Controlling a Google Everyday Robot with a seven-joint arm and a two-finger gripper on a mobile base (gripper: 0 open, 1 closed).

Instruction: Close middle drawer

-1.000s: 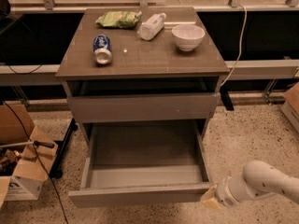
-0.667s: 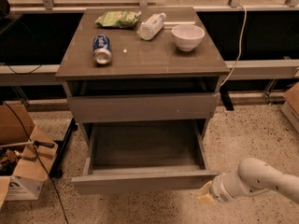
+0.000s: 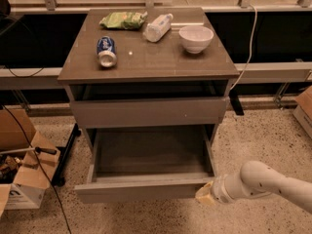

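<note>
Next, I let go of the middle drawer with my gripper once the drawer's front sits in the cabinet [image 3: 148, 155] below the taller front panel.
The middle drawer [image 3: 141, 189] is pulled far out of the grey-brown cabinet. Its plain flat front panel faces me and its grey floor [image 3: 151, 152] is bare. My gripper [image 3: 204, 194] is at the lower right, on the end of the white arm [image 3: 265, 182]. Its yellowish tip is against the right end of the drawer's front panel. The taller front panel with a small white speck [image 3: 148, 112] sits above the open drawer, slightly out from the cabinet.
On the cabinet top [image 3: 146, 62] lie a blue can [image 3: 106, 51], a green bag [image 3: 123, 19], a plastic bottle [image 3: 158, 27] and a white bowl [image 3: 196, 37]. Cardboard boxes [image 3: 22, 179] stand on the floor at left, another box [image 3: 304, 108] at right. A white cable [image 3: 251, 38] hangs behind.
My gripper has moved left and a little toward the back, onto the right end of the drawer front. The drawer has slid a short way into the cabinet.
</note>
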